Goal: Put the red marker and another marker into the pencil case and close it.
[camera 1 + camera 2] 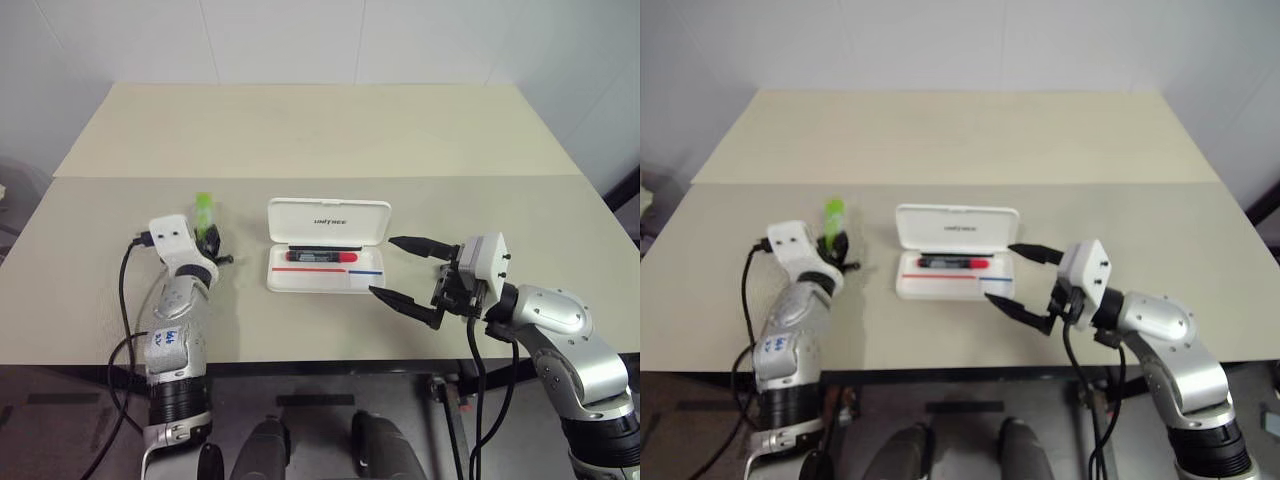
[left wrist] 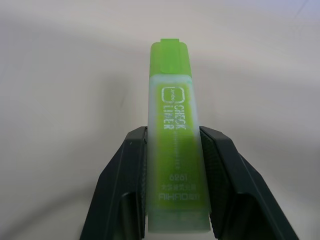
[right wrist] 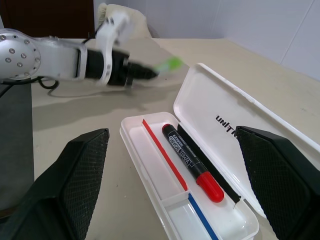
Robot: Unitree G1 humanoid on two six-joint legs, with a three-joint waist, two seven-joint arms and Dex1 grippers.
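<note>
My left gripper has the light-green marker. I will use it to set the marker down in the pencil case's front section (image 1: 310,280), alongside the red strip.
The white pencil case (image 1: 300,281) lies open at the table's middle, its lid (image 1: 328,220) tilted back. The red marker (image 1: 320,256), black with a red cap, rests inside the case along the back of the tray (image 3: 192,162). My left gripper (image 1: 210,242) is to the case's left, shut on the light-green marker (image 2: 175,145), which sticks out forward past the fingers (image 2: 127,185) and is lifted off the table. My right gripper (image 1: 384,266) stands open just right of the case, nothing between its fingers (image 3: 75,180).
The beige table (image 1: 500,220) has a seam across it where a second table (image 1: 320,130) joins behind. A black cable (image 1: 125,290) loops beside my left arm near the front edge.
</note>
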